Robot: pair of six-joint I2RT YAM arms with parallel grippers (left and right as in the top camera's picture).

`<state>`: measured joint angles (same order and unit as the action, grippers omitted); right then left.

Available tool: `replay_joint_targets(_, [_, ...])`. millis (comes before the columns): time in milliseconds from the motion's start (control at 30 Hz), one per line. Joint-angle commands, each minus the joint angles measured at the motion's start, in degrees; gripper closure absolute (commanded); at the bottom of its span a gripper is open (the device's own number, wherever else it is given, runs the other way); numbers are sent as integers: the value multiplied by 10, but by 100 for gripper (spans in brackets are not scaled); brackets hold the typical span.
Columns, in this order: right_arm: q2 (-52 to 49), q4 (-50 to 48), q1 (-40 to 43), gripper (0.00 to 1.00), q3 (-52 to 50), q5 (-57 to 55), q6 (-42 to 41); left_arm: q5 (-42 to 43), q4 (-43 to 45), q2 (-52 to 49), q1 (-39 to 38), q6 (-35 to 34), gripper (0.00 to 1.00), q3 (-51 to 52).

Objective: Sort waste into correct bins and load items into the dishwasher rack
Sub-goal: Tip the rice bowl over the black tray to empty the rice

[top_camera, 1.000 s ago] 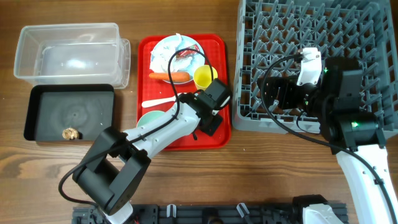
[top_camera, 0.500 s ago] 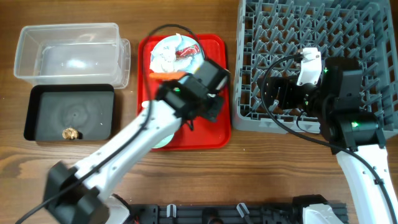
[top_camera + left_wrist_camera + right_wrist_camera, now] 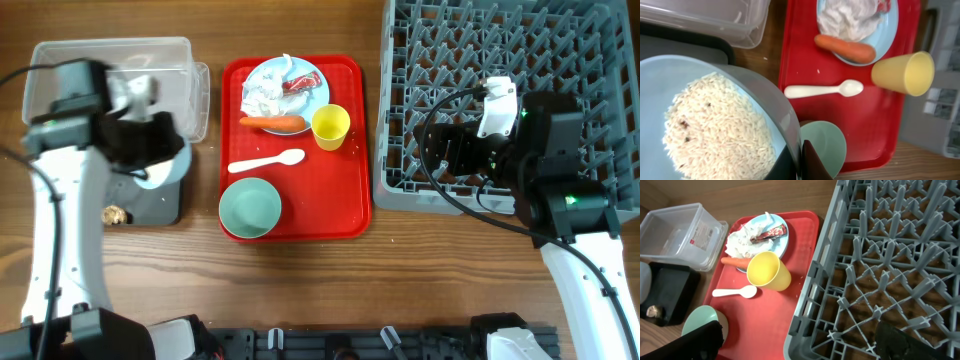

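Observation:
Next, my left gripper releases the pale blue bowl on the red tray [image 3: 326, 207] [image 3: 867, 138], next to the green bowl and toward the grey rack. The pale blue bowl is still over the black tray.
My left gripper [image 3: 150, 150] is shut on the rim of the pale blue bowl [image 3: 165, 168] and holds it over the black tray [image 3: 168, 206]. In the left wrist view the fingers [image 3: 802, 162] pinch the bowl's rim [image 3: 775, 105], and loose white rice [image 3: 715, 130] fills the bowl. My right gripper [image 3: 437, 150] is open and empty over the front left of the grey rack [image 3: 520, 60]. On the red tray [image 3: 340, 190] are the blue plate [image 3: 312, 92] with napkin [image 3: 263, 95] and red wrapper [image 3: 300, 85], carrot [image 3: 275, 123], yellow cup [image 3: 331, 127], white spoon [image 3: 265, 162] and green bowl [image 3: 250, 207].
The clear tub [image 3: 100, 60] stands behind the black tray at the far left. A brownish food lump [image 3: 115, 214] lies in the black tray. The right wrist view shows the rack's pegs [image 3: 890, 255] and the red tray's right edge [image 3: 805, 280] close together.
My left arm has swung from the red tray to the left, carrying the pale blue bowl to above the black tray. The green bowl is uncovered. The right arm has not moved.

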<state>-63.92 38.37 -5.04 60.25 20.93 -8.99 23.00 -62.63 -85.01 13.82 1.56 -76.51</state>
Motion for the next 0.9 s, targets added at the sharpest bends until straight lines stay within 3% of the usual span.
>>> replay_joint_targets(0, [-4,-2,2,0,11,-4,-2,179,3,-14,110,96,96,24])
replay_joint_targets(200, [-4,-2,2,0,11,-4,-1,365,43,-44,247,152,96,103])
replay_joint_targets(367, [-4,-1,2,0,11,-4,-2,437,64,-72,304,152,96,126])
replay_joint_targets(633, [-4,1,2,0,11,-4,-2,542,89,-153,372,152,96,126])
replay_joint_targets(867, [-4,1,2,0,11,-4,-1,673,90,-196,378,128,96,126])
